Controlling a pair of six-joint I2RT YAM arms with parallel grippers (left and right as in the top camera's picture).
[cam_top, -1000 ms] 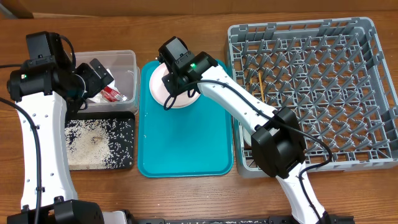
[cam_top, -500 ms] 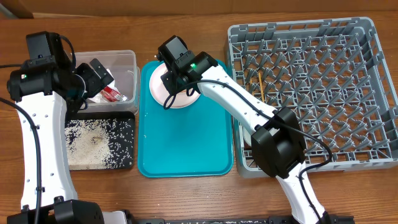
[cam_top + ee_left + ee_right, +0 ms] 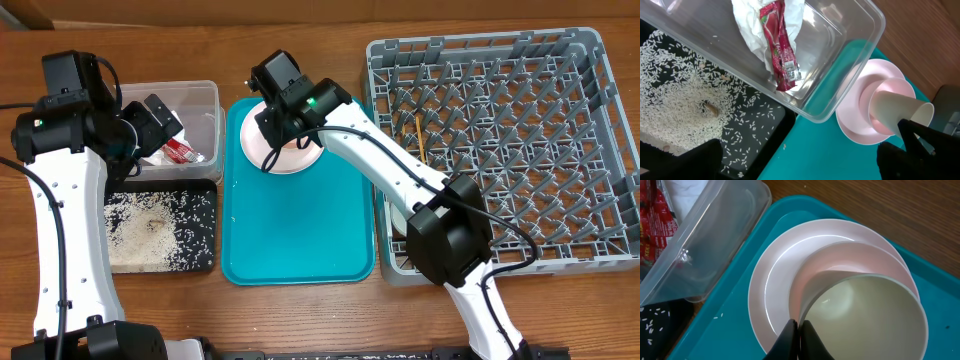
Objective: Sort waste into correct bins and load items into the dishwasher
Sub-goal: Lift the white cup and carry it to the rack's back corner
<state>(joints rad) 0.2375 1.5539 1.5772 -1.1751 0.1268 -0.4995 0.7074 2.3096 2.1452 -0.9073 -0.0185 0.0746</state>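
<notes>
I will let go of the small white cup with my right gripper in the grey dish rack (image 3: 423, 79), just past the chopsticks.
My right gripper (image 3: 797, 326) is shut on the rim of a white cup (image 3: 865, 315), which is tilted up. Under it sits a pinkish-looking bowl (image 3: 840, 260) on the pale pink plate (image 3: 772, 280), at the far end of the teal tray (image 3: 300, 230). My left gripper (image 3: 800, 162) hangs open and empty beside the clear tub (image 3: 840, 75), which holds the crumpled napkin (image 3: 747, 25) and the red sauce packet (image 3: 777, 45). Rice grains (image 3: 680, 95) lie in the black tray (image 3: 195, 262). Chopsticks (image 3: 420, 135) lie in the grey dish rack (image 3: 500, 150).
The dish rack stands right of the teal tray, its near wall close to my right arm's base. The clear tub and black tray sit one behind the other left of the teal tray. A few stray grains lie on the teal tray (image 3: 830, 150).
My right gripper has shifted slightly toward the far side with the cup's rim still in it. The left arm has not moved.
</notes>
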